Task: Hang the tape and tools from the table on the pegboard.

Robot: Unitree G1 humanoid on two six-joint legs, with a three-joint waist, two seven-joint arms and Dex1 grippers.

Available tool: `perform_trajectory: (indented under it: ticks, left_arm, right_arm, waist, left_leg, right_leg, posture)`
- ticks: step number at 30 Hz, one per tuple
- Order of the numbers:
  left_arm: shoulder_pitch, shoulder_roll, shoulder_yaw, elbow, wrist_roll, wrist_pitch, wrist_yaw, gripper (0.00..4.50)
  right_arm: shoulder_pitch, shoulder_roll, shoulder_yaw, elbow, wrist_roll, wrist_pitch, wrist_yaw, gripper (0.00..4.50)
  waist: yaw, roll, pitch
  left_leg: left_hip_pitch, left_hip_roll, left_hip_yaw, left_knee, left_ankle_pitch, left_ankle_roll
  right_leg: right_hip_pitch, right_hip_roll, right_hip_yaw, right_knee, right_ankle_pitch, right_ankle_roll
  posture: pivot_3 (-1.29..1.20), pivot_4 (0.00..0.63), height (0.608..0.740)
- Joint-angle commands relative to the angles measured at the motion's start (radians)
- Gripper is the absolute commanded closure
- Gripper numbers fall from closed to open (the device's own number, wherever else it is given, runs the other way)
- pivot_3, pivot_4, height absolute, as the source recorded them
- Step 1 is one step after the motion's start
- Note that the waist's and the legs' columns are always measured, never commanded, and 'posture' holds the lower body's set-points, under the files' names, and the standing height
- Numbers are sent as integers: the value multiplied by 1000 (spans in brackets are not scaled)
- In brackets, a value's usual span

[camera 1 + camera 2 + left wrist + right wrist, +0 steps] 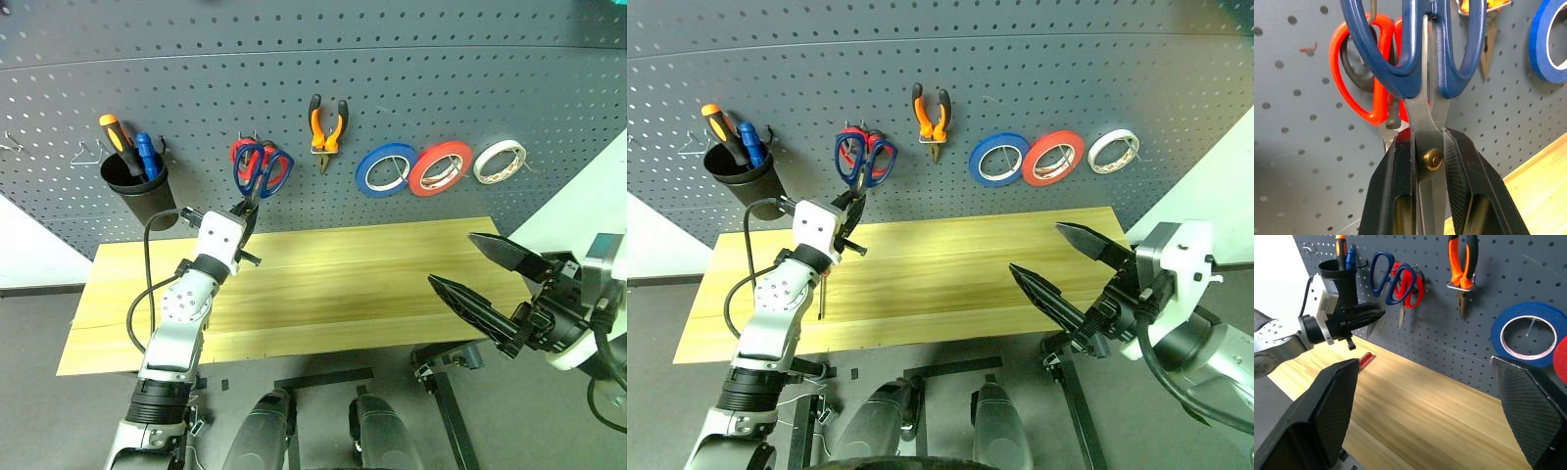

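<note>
The robot's left gripper needs to release the blue-handled scissors on the hook (257, 176) (1391, 110) in front of the red-handled scissors.
My left gripper (1427, 136) is shut on blue-handled scissors (261, 168) at their pivot, blades down. Their handles are a little way out from the pegboard (392, 69), in front of red-handled scissors (1359, 73). Whether a hook carries them I cannot tell. Orange-and-black pliers (327, 127) and the red tape (441, 166) hang on the pegboard. A red-handled screwdriver (821, 294) lies on the table (372, 284) under my left arm. My right gripper (453, 259) is open and holds nothing, near the table's front right corner.
A blue tape roll (386, 168) and a white one (500, 162) hang on either side of the red tape. A black cup (137, 191) with orange and blue screwdrivers hangs at the left. Bare wire hooks (90, 152) stand further left.
</note>
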Motion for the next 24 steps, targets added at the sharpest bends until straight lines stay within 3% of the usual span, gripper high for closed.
perform_trajectory:
  ticks: [1, 24]
  left_arm:
    - [-16, -4, 6, -13, -7, -33, 12, 4010]
    - [-79, -11, 14, 169, 8, -116, 62, 4013]
  right_arm:
    - [3, -8, -10, -30, 13, -6, -3, 0]
    - [20, -6, -47, -43, 49, -19, 1, 0]
  waist:
    - [0, 0, 0]
    - [-1, 0, 0]
  left_leg:
    - [0, 0, 0, 0, 0, 0]
    - [0, 0, 0, 0, 0, 0]
  right_leg:
    - [0, 0, 0, 0, 0, 0]
    - [0, 0, 0, 1, 0, 0]
  posture:
    - [-75, 191, 740]
    - [-91, 190, 740]
